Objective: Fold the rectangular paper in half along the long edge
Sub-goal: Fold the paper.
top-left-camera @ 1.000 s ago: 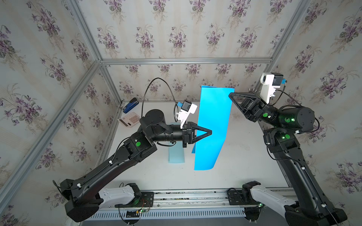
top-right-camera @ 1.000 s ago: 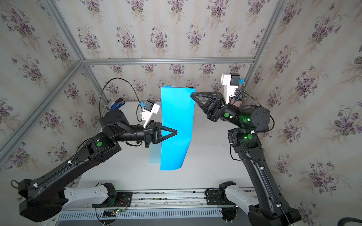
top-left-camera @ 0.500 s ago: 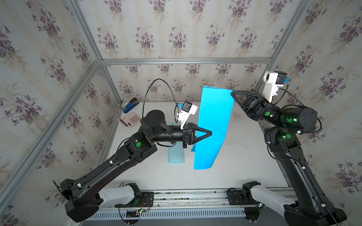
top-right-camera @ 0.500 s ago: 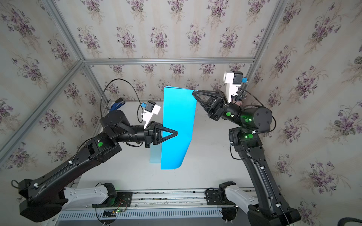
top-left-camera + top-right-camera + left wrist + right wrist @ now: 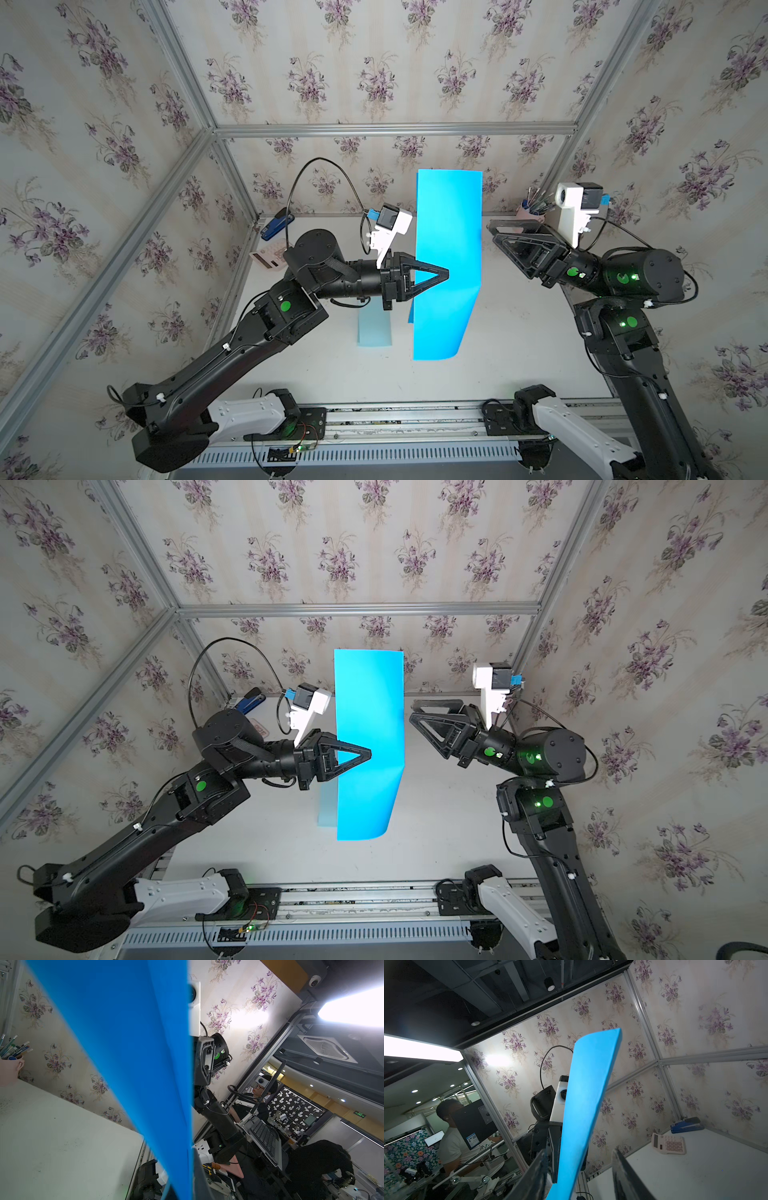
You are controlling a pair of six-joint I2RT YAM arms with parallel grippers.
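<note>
The paper's lower end curls in below a kink; my right gripper should move down to pinch and crease the folded edge [image 5: 474, 308].
The bright blue rectangular paper [image 5: 449, 232] [image 5: 370, 704] hangs upright in the air above the white table [image 5: 519, 353], long edges vertical, its lower end curling. My left gripper [image 5: 446, 274] [image 5: 369, 753] is shut on the paper's left part at mid-height. In the left wrist view the paper [image 5: 124, 1043] runs down into the shut jaws. My right gripper [image 5: 491, 232] [image 5: 412, 712] is open just right of the paper's right edge, not touching it. In the right wrist view the paper [image 5: 587, 1095] stands beyond the gap between the spread fingers [image 5: 618, 1161].
A pale blue sheet [image 5: 374, 332] lies flat on the table under the left gripper. At the back left are a blue stapler [image 5: 276, 224] and a calculator [image 5: 270, 258]. A pink cup of pens [image 5: 532, 212] stands at the back right. Wallpapered walls enclose the table.
My right gripper has opened, let go of the paper's upper right edge and drawn back to the right and lower. The left gripper keeps its hold; the paper now hangs straighter.
</note>
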